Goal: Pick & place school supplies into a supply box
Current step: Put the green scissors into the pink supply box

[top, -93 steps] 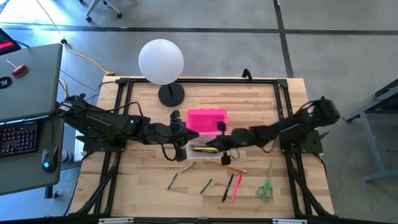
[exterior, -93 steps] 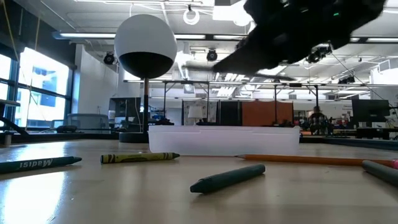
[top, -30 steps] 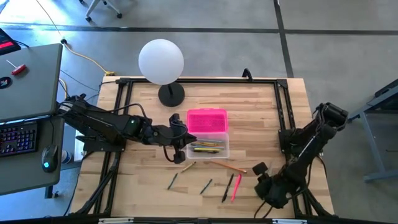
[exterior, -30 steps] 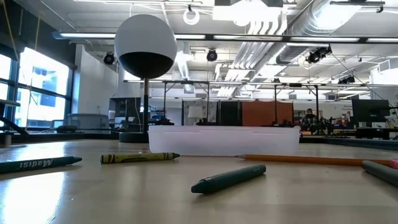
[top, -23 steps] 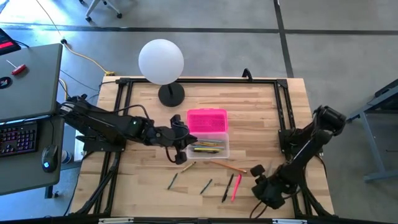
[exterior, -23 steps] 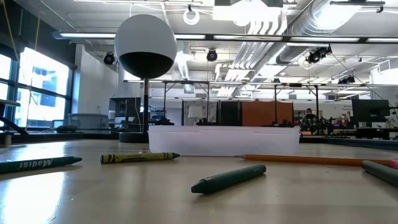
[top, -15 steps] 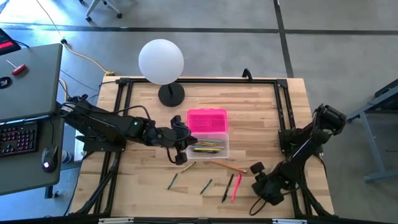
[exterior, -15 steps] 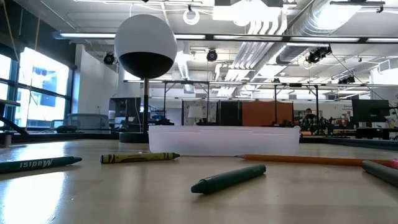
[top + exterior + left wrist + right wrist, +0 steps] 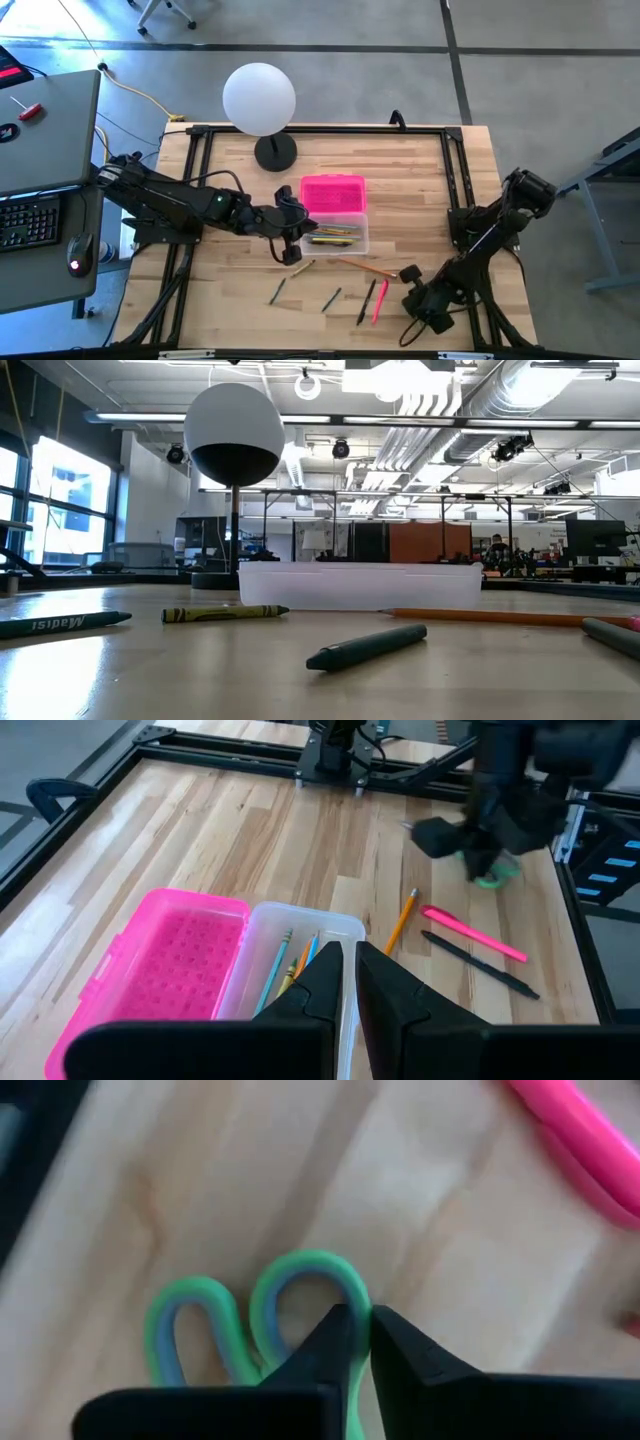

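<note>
The robot's right gripper should release the green-handled scissors on top of the pencils inside the clear supply box [image 9: 325, 232].
The supply box [image 9: 336, 238], clear with its pink lid [image 9: 333, 193] open at the far side, sits mid-table with several pencils inside. My left gripper [image 9: 350, 952] is shut on nothing, held well above its left side. Loose school supplies lie near the front: an orange pencil [image 9: 365, 268], a black pen [image 9: 367, 299], a pink pen [image 9: 380, 300] and dark crayons [image 9: 330, 298]. The green-handled scissors [image 9: 300, 1275] lie flat at the near right. My right gripper [image 9: 358, 1315] is down on them, shut on a handle loop. In the high view the right gripper [image 9: 424, 305] hides them. My left gripper has nothing [image 9: 352, 932] between its fingers and hangs well above the box's left side. It comes slanting down from the table's left. The box stands on the table. My right gripper pinches the rim of one green handle loop [image 9: 352, 1285], one finger seemingly inside the loop and one outside. It comes steeply from above. The scissors lie flat on the wood.
A white globe lamp [image 9: 259, 98] on a black base [image 9: 275, 153] stands at the far left of the table. A black frame rail [image 9: 320, 129] runs round the table. Low down, crayons [image 9: 365, 645] lie in front of the box [image 9: 360, 586].
My right gripper has sunk toward the table over the scissors and shifted slightly to the left, tipping more steeply downward. The box, the loose pens and my left gripper have stayed put.
</note>
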Action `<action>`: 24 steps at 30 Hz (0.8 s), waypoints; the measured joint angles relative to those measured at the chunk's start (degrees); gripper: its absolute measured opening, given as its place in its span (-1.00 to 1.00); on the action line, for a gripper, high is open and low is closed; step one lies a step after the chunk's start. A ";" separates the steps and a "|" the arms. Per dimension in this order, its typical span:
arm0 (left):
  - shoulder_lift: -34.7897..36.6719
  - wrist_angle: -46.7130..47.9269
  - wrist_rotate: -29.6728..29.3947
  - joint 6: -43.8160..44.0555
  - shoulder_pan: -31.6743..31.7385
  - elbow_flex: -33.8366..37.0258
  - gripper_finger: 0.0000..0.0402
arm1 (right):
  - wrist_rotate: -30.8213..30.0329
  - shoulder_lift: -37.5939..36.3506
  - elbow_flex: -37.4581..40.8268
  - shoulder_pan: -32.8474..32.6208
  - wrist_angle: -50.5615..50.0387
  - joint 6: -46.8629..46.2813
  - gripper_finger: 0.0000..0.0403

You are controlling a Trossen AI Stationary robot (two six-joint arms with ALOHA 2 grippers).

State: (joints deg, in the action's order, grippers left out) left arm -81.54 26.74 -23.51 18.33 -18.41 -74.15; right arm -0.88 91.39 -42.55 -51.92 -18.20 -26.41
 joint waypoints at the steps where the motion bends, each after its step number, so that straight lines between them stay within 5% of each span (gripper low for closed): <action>1: 0.00 0.03 0.00 0.00 0.00 0.00 -0.69 | 1.53 0.01 -1.25 0.00 0.48 -0.62 -0.90; 6: 0.00 -0.08 0.00 0.00 0.00 0.00 -0.69 | 0.32 -1.75 -9.12 0.93 0.26 2.14 -0.97; 14: 0.00 -1.79 -0.17 0.25 0.00 -0.02 -0.69 | -23.66 -1.70 -22.34 10.30 -16.15 11.76 -0.97; 17: 0.01 -1.64 0.48 1.90 0.01 0.00 -0.69 | -34.25 -1.71 -24.91 16.57 -13.36 13.58 -0.98; 24: 4.94 5.37 -0.83 5.08 0.00 -0.09 -0.69 | -32.60 -1.72 -24.72 31.81 5.19 15.78 -0.99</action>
State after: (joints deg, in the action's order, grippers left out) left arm -76.60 32.11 -24.34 23.41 -18.41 -74.24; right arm -33.47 89.67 -67.27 -20.11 -13.01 -10.63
